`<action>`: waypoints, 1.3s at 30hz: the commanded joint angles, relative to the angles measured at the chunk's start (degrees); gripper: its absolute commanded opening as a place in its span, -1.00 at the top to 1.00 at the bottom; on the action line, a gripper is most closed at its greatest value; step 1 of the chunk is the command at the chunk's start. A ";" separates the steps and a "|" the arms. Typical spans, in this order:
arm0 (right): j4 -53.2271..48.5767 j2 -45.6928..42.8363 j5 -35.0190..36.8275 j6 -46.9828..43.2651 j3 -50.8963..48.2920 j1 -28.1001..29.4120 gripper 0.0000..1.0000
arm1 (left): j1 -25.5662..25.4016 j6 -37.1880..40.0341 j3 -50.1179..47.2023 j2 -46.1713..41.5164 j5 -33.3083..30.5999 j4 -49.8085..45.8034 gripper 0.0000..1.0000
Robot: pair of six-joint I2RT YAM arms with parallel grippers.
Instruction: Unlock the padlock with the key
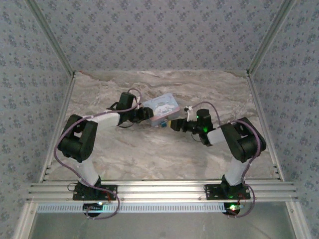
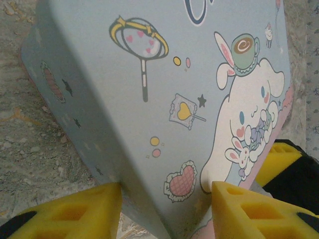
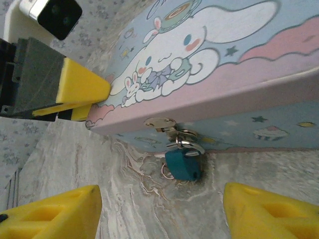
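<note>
Next, my right gripper grips the blue body (image 3: 183, 165) and pulls it clear while my left gripper holds the tin box steady, as the padlock's shackle is hooked through the hasp.
The small blue padlock (image 3: 183, 166) hangs by its silvery shackle (image 3: 187, 143) from the hasp of a pale blue cartoon-printed tin box (image 3: 214, 45) and rests on the marble tabletop. A thin ring, apparently the key's head (image 3: 165, 173), peeks out at the padlock's lower left; its shaft is hidden. My right gripper (image 3: 159, 214) is open, its yellow fingers well apart and short of the padlock, with nothing between them. My left gripper (image 2: 167, 209) is shut on a corner of the tin box (image 2: 149, 99). From above, the two grippers (image 1: 144, 113) (image 1: 174, 123) flank the tin box (image 1: 162, 107).
The marble tabletop (image 1: 159, 154) stretches towards the near rail. Patterned walls enclose the left, right and back. A yellow finger of the left gripper (image 3: 82, 87) presses the tin's far corner in the right wrist view.
</note>
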 commanded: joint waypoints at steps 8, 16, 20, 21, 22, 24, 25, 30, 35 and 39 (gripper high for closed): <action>2.98 7.90 -1.87 -1.75 6.17 1.60 -0.32 | -0.47 -0.20 -1.75 0.18 -1.83 -3.91 0.03; 5.59 11.32 -3.53 -0.90 7.17 2.35 -0.29 | -0.47 -0.45 -1.78 0.18 -1.92 -3.82 0.03; 6.54 12.03 -3.72 -0.70 7.29 2.50 -0.24 | -0.47 -0.46 -1.75 0.18 -1.93 -3.93 0.03; 6.70 12.12 -3.89 -0.69 7.36 2.50 -0.21 | -0.45 -0.46 -1.75 0.18 -1.94 -4.00 0.03; 6.81 12.29 -4.07 -0.61 7.36 2.51 -0.18 | -0.46 -0.45 -1.75 0.15 -1.93 -4.01 0.03; 6.96 12.49 -4.22 -0.52 7.48 2.49 -0.12 | -0.47 -0.46 -1.76 0.10 -1.95 -4.00 0.03; 6.97 12.49 -4.28 -0.54 7.37 2.50 -0.10 | -0.42 -0.45 -1.75 0.10 -1.93 -3.99 0.03; 6.50 12.53 -4.12 -0.87 7.08 2.50 0.00 | -0.43 -0.46 -1.75 0.14 -2.05 -4.00 0.03; 6.45 12.92 -3.93 -0.74 7.40 2.29 0.15 | -0.46 -0.41 -1.76 0.18 -1.99 -4.01 0.03; 6.71 13.11 -4.07 -0.44 7.79 2.32 0.26 | -0.47 -0.41 -1.75 0.18 -2.01 -4.00 0.03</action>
